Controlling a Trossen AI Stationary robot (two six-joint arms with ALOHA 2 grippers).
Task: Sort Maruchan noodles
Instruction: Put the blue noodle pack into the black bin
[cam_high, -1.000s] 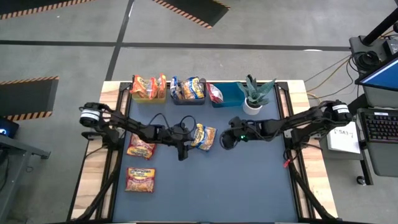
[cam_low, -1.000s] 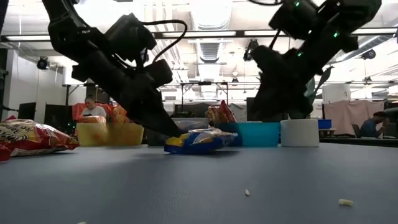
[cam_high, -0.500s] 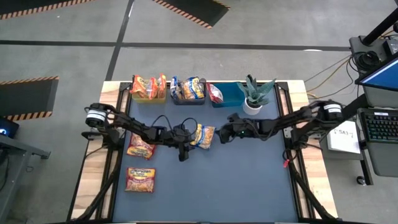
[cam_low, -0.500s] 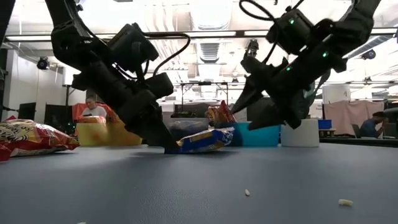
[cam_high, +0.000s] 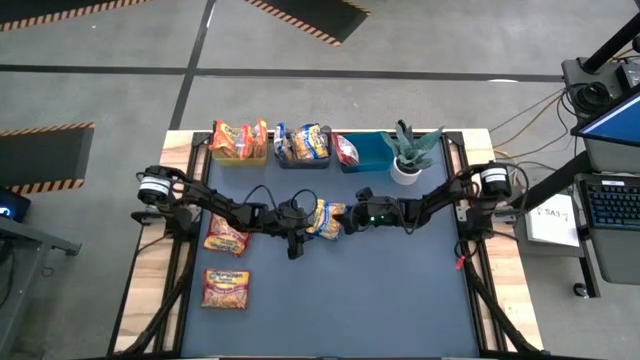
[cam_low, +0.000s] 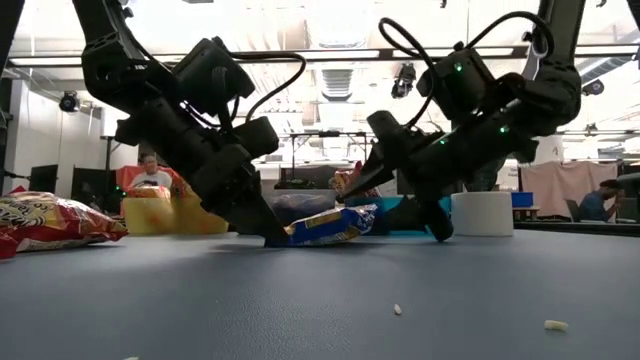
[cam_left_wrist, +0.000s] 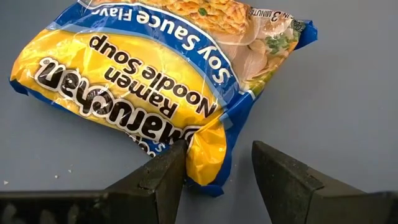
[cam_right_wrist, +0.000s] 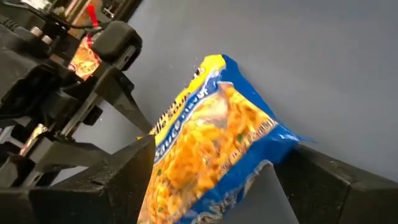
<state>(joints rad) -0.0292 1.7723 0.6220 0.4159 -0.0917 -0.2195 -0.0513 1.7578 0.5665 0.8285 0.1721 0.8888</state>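
Next, I move my left gripper to the yellow-and-blue noodle packet's far end (cam_high: 320, 205) (cam_left_wrist: 28, 74), the one closest to the bins, and close it there.
A yellow-and-blue Maruchan noodle packet (cam_high: 322, 217) lies mid-table between my two grippers. My left gripper (cam_left_wrist: 219, 149) is open, slanting down from the table's left, and the packet's near corner (cam_left_wrist: 208, 155) sits between its fingers. My right gripper (cam_right_wrist: 224, 146) is open wide at the packet's other end (cam_low: 368, 214), one finger above it and one beside it; whether they touch it I cannot tell. Two orange packets (cam_high: 227, 237) (cam_high: 225, 288) lie flat on the mat at the left. My left gripper has the inner side of one finger (cam_left_wrist: 165, 177) against the packet's crimped corner (cam_left_wrist: 198, 163). The other finger (cam_left_wrist: 280, 174) stands clear of it with a gap. The fingers slant down from the table's left. The packet rests on the mat at this end (cam_low: 285, 238) and is tilted up toward my right gripper.
Three bins stand along the far edge: a yellow-green one (cam_high: 240, 152) with orange packets, a grey one (cam_high: 303, 155) with yellow-and-blue packets, and a blue one (cam_high: 365, 155) with a red packet. A potted plant (cam_high: 408, 155) stands to their right. The near half of the mat (cam_high: 340, 300) is bare but for an orange packet at the left.
My right gripper has come down and toward the table's left onto the packet's end, tipping from a steeper slant to a flatter one, and has opened wide. The packet's end toward it has tilted up; the end at my left gripper has stayed on the mat.
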